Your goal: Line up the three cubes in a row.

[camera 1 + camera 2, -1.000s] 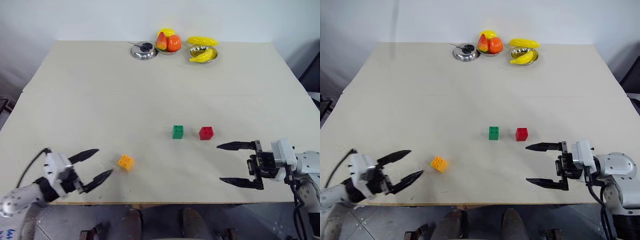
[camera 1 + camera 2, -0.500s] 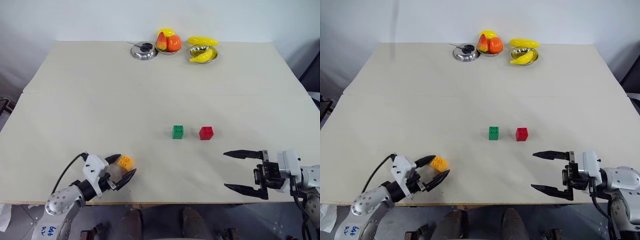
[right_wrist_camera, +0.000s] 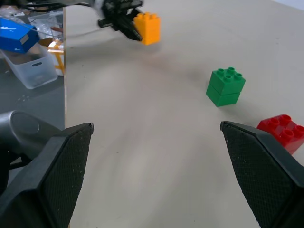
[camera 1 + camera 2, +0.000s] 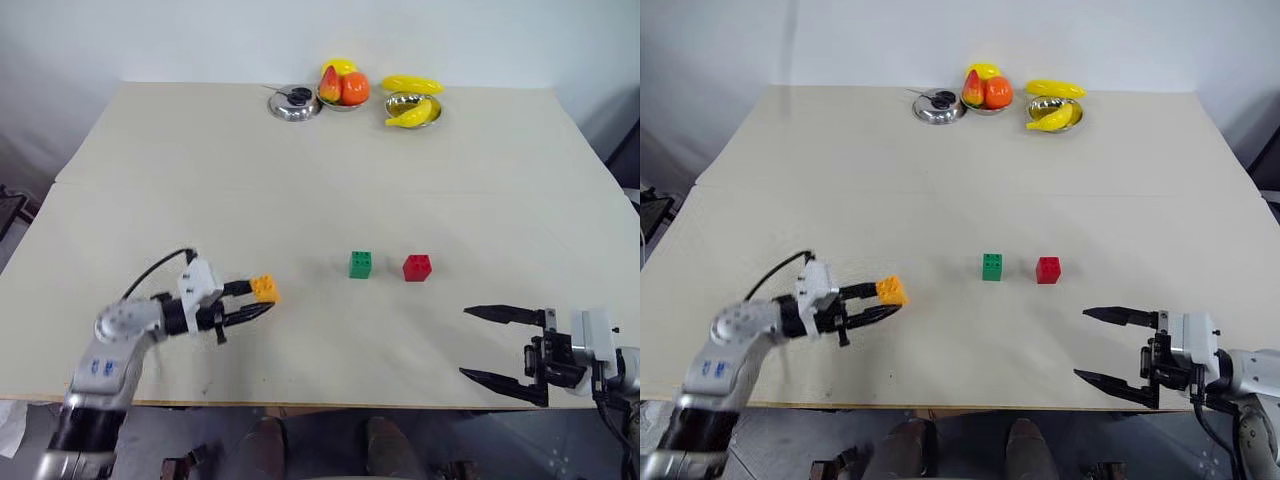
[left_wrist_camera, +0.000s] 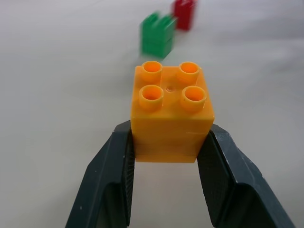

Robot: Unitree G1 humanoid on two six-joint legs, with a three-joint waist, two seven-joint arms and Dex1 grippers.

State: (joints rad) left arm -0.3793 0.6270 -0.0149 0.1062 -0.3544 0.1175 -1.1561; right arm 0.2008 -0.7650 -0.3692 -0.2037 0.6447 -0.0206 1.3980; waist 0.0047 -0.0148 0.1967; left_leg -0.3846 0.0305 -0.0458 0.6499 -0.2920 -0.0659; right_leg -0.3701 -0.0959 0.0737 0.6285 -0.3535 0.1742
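Observation:
Next, I set the orange-yellow cube down next to the green cube, opposite the red cube (image 4: 298,265) (image 5: 116,87), using my left gripper.
My left gripper (image 4: 262,297) is shut on the orange-yellow cube (image 4: 265,288), holding its sides with the studs up (image 5: 171,114), at the table's near left. The green cube (image 4: 361,264) and the red cube (image 4: 417,267) stand side by side, a small gap apart, to the right of the held cube. The left wrist view looks past the orange-yellow cube to the green cube (image 5: 156,35) and the red cube (image 5: 184,13) beyond. My right gripper (image 4: 466,342) hangs open and empty near the table's front right edge, below and to the right of the red cube (image 3: 281,133).
At the table's far edge stand a metal dish (image 4: 294,104), a bowl of toy fruit (image 4: 342,88) and a bowl with toy bananas (image 4: 410,105). A plastic bin (image 3: 28,57) sits on the floor off the table's near edge.
My left gripper moved forward and to the right around the orange-yellow cube, shut on it, and carried it a little toward the green cube. The right gripper drew back slightly and stayed open.

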